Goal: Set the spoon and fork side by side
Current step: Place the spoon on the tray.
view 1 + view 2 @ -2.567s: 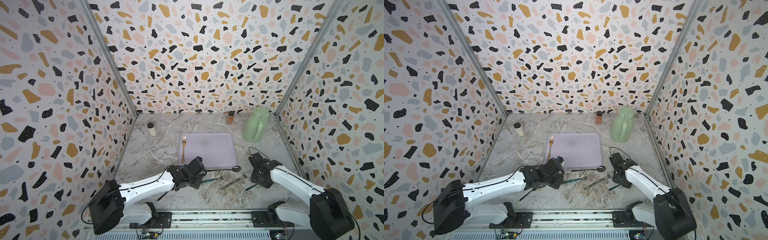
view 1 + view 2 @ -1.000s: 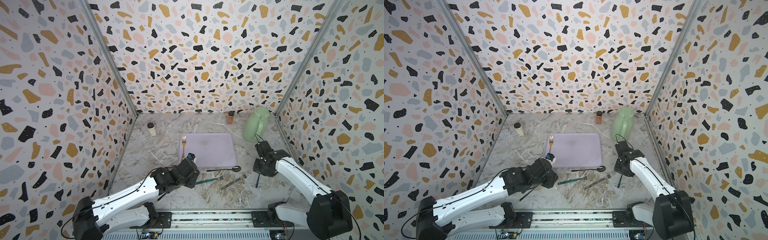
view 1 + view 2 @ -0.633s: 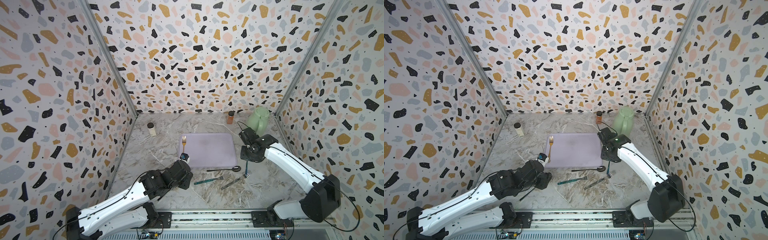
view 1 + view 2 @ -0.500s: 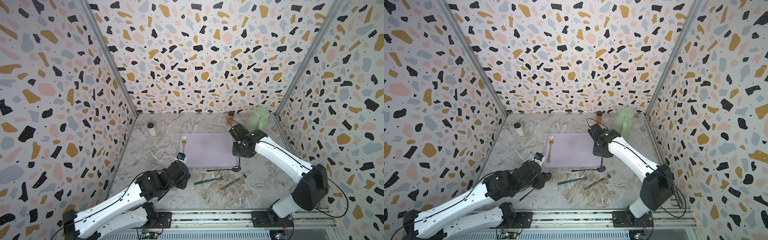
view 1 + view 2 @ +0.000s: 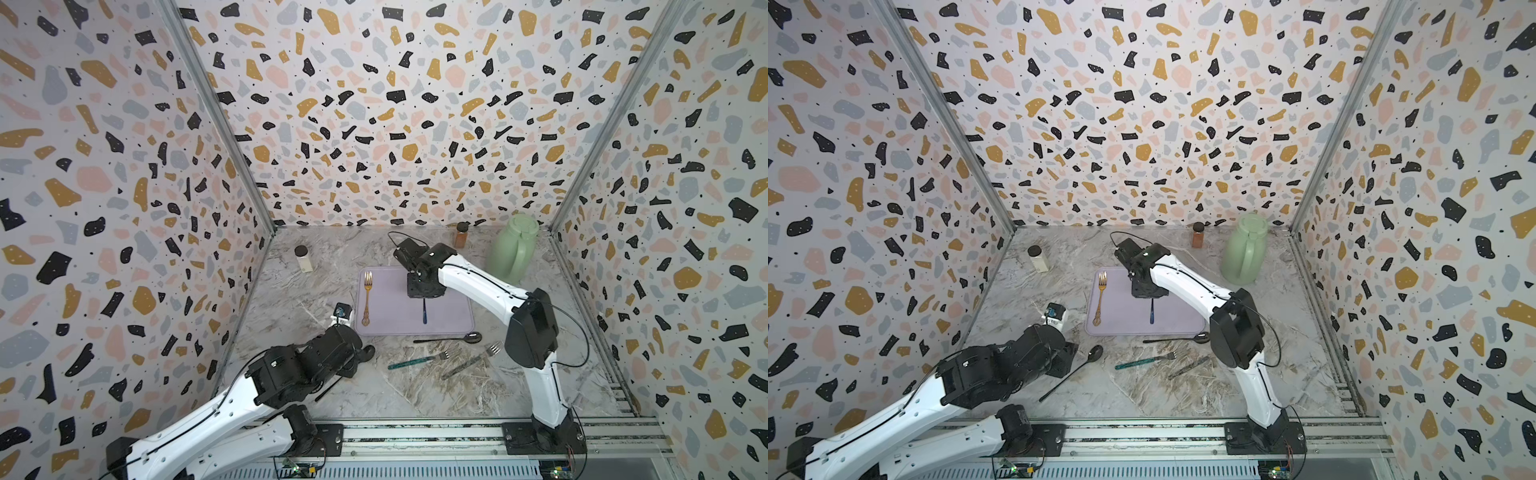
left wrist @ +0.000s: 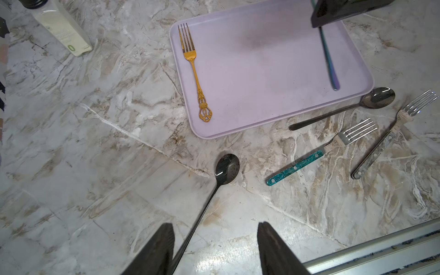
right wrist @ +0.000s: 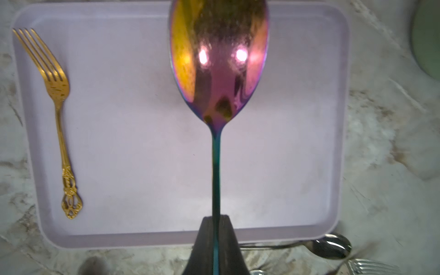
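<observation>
The robot's right gripper should set the iridescent spoon down on the lilac tray (image 5: 378, 296) (image 7: 91, 121) beside the gold fork, toward the tray's middle.
A gold fork (image 5: 367, 297) (image 7: 60, 123) lies along the left side of the lilac tray (image 5: 399, 320) (image 7: 142, 142). My right gripper (image 5: 423, 296) (image 7: 216, 217) hovers over the tray's middle, shut on the thin handle of an iridescent spoon (image 7: 217, 71). The spoon's handle end (image 5: 1152, 313) sticks out toward the tray's front and runs parallel to the fork, well apart from it. My left gripper (image 6: 214, 226) (image 5: 1071, 353) is open and high over the table, front left of the tray. A black spoon (image 6: 227, 165) (image 5: 1088, 361) lies there, its handle running below the fingers.
In front of the tray lie another black spoon (image 5: 457, 338), a teal-handled fork (image 5: 419, 360) and a grey-handled fork (image 5: 473, 359). A green jug (image 5: 513, 249) and a brown bottle (image 5: 460, 235) stand at the back right. A white bottle (image 5: 303, 258) stands at the back left.
My right arm has swung from the front right of the table to over the tray, carrying the spoon. My left arm has drawn back toward the front left.
</observation>
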`<state>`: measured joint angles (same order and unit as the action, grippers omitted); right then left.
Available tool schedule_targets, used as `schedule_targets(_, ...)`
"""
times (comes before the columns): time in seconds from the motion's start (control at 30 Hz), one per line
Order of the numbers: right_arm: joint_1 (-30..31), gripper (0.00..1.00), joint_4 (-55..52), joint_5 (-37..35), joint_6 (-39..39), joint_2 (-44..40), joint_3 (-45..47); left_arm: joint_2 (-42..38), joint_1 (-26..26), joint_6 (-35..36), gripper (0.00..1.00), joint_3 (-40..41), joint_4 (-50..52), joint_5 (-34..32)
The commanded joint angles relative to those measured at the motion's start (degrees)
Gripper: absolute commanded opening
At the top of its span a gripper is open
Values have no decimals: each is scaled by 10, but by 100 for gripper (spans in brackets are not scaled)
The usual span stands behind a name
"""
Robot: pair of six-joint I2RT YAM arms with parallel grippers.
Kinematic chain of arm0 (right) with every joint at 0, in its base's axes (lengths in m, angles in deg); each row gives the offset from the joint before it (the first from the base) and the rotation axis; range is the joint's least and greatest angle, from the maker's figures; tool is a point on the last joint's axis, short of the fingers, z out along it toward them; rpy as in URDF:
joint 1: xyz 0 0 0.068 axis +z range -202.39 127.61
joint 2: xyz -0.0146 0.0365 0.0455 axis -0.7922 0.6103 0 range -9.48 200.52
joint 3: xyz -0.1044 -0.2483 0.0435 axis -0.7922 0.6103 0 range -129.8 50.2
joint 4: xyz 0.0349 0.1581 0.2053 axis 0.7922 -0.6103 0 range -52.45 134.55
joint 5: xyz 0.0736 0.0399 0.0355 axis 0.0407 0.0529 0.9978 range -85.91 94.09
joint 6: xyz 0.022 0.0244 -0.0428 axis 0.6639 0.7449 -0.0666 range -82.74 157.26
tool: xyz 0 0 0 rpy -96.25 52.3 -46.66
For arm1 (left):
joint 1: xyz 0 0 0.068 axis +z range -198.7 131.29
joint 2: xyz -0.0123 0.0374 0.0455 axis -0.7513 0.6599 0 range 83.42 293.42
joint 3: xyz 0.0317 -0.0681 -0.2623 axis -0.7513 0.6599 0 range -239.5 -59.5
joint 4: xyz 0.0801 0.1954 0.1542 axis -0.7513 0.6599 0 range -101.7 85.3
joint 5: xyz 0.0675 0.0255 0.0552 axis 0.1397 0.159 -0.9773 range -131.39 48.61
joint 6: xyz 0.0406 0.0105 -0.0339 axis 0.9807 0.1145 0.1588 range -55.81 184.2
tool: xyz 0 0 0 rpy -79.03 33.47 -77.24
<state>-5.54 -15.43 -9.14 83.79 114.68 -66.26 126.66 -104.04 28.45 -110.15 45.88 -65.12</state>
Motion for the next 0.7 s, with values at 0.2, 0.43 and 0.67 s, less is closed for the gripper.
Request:
schedule_targets(0.2,25,2,-20,56,19,169,-218,-11,1,0,63,-10,7,-5)
schedule_targets(0.43,25,3,20,74,24,231,-262,4,1,-8,62,-11,13,-11)
schedule_targets(0.67,25,4,59,97,30,259,-274,-5,1,-9,62,-9,10,-21)
